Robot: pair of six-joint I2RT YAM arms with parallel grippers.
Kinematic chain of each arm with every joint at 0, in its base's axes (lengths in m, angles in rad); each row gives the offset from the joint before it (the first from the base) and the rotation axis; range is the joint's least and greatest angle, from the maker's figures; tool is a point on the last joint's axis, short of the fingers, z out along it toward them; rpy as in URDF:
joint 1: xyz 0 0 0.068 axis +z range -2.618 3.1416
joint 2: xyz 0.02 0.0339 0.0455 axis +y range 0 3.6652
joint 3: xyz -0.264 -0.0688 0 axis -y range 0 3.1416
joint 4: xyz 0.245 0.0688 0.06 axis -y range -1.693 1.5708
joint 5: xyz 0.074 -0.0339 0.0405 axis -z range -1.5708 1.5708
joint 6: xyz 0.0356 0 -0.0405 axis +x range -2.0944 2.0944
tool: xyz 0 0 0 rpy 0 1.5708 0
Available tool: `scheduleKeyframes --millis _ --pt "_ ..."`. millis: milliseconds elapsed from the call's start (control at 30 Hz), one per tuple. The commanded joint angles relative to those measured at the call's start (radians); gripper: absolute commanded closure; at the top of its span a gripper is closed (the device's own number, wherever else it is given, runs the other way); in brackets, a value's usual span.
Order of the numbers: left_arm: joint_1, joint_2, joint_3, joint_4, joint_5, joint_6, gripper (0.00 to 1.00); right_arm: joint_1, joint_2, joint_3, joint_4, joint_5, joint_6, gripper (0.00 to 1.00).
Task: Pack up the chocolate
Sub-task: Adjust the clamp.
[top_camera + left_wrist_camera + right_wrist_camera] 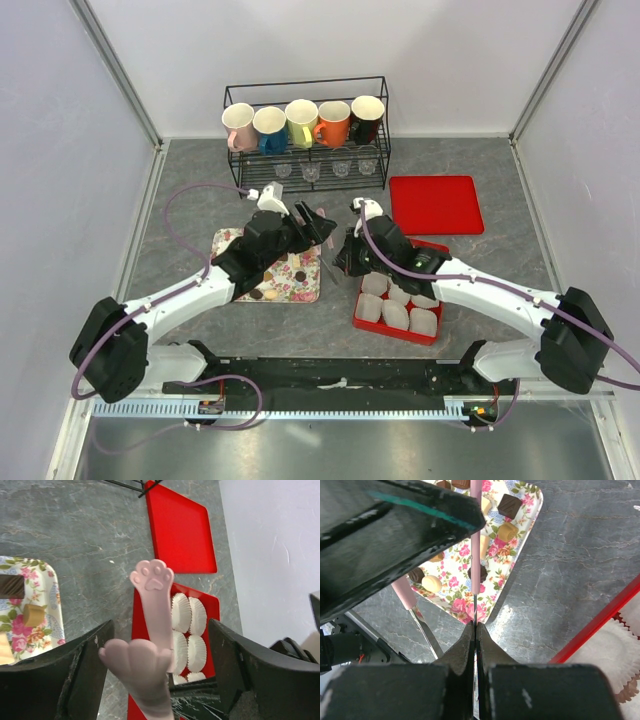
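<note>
The other arm of the tongs hangs outside my right gripper's fingers, so my left gripper needs to hold the tongs while my right gripper opens and takes both arms [475,605].
Chocolate [510,505] in dark, tan and cream pieces lies on a floral tray [455,565], which sits left of centre [300,290] in the top view. A pair of tongs with pink paw tips [152,580] hangs between the two arms. My right gripper [476,626] is shut on the thin metal end of one pink-sleeved tong arm [476,540]. My left gripper [160,625] stands open, with the paw tips in the gap between its jaws. In the top view, both the left gripper [315,225] and the right gripper [345,258] hover at the tray's right edge.
A red box [358,318] lined with white paper cups [190,615] sits right of the tray. Its flat red lid [435,203] lies behind it. A black wire rack [305,130] of coloured mugs and glasses stands at the back.
</note>
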Motion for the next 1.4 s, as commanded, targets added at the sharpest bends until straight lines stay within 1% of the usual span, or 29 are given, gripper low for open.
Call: scheduleKeyframes --millis 0,33,167,300,333,500,533,567,600,633,667,700,767,800,833,867,900,933,967,1000,1033,1133,1167,1300,1367 --pt "-0.004 0.007 -0.024 0.058 -0.073 -0.070 0.20 0.014 -0.003 0.028 0.068 0.009 0.002 1.00" --pt "-0.004 0.007 -0.028 0.058 -0.070 -0.072 0.23 0.017 0.000 0.027 0.069 0.009 0.004 1.00" --pt "-0.004 0.003 -0.044 0.061 -0.062 -0.090 0.29 0.033 -0.008 0.018 0.083 0.011 -0.001 1.00" --pt "-0.004 -0.025 -0.074 0.079 -0.072 -0.115 0.41 0.043 -0.009 0.008 0.091 0.011 -0.010 1.00" --pt "-0.004 -0.031 -0.083 0.085 -0.072 -0.116 0.49 0.047 -0.009 0.007 0.094 0.009 -0.015 1.00" --pt "-0.004 -0.057 -0.102 0.084 -0.072 -0.134 0.71 0.060 -0.017 -0.005 0.121 0.002 -0.039 0.99" --pt "-0.004 -0.062 -0.106 0.082 -0.072 -0.144 0.78 0.062 -0.019 -0.007 0.129 0.003 -0.047 0.97" --pt "-0.004 -0.071 -0.111 0.082 -0.075 -0.162 0.80 0.063 -0.025 -0.009 0.132 0.003 -0.050 0.94" --pt "-0.004 -0.076 -0.120 0.082 -0.081 -0.173 0.82 0.063 -0.025 -0.013 0.138 0.000 -0.056 0.87" --pt "-0.004 -0.079 -0.125 0.082 -0.084 -0.184 0.85 0.062 -0.029 -0.015 0.143 -0.003 -0.073 0.82" --pt "-0.004 -0.083 -0.128 0.082 -0.087 -0.200 0.86 0.063 -0.038 -0.021 0.144 0.000 -0.079 0.76" --pt "-0.004 -0.092 -0.137 0.082 -0.093 -0.210 0.86 0.062 -0.046 -0.024 0.147 0.008 -0.085 0.65" --pt "-0.004 -0.099 -0.148 0.082 -0.104 -0.245 0.87 0.063 -0.075 -0.036 0.158 0.021 -0.117 0.52" --pt "-0.004 -0.108 -0.158 0.082 -0.117 -0.256 0.87 0.063 -0.086 -0.041 0.161 0.029 -0.125 0.45" --pt "-0.004 -0.112 -0.163 0.082 -0.124 -0.268 0.88 0.063 -0.110 -0.045 0.163 0.049 -0.128 0.41" --pt "-0.004 -0.119 -0.168 0.084 -0.130 -0.294 0.88 0.063 -0.124 -0.070 0.195 0.052 -0.155 0.35" --pt "-0.004 -0.126 -0.175 0.087 -0.139 -0.306 0.89 0.065 -0.140 -0.085 0.247 0.049 -0.169 0.22" --pt "-0.004 -0.128 -0.179 0.090 -0.142 -0.319 0.89 0.065 -0.166 -0.103 0.277 0.045 -0.188 0.18" --pt "-0.004 -0.131 -0.182 0.093 -0.144 -0.337 0.89 0.065 -0.176 -0.143 0.311 0.017 -0.224 0.05" --pt "-0.004 -0.132 -0.182 0.099 -0.142 -0.346 0.89 0.067 -0.181 -0.160 0.372 -0.013 -0.258 0.02" --pt "-0.004 -0.134 -0.180 0.101 -0.142 -0.351 0.89 0.067 -0.178 -0.173 0.386 -0.035 -0.283 0.02" --pt "-0.004 -0.143 -0.175 0.105 -0.136 -0.374 0.89 0.067 -0.148 -0.154 0.344 -0.043 -0.312 0.02" --pt "-0.004 -0.145 -0.174 0.105 -0.136 -0.380 0.89 0.068 -0.141 -0.144 0.338 -0.073 -0.315 0.02" --pt "-0.004 -0.158 -0.175 0.105 -0.134 -0.394 0.88 0.071 -0.108 -0.125 0.339 -0.126 -0.326 0.02" --pt "-0.004 -0.165 -0.174 0.107 -0.130 -0.403 0.88 0.077 -0.085 -0.107 0.333 -0.127 -0.327 0.02"
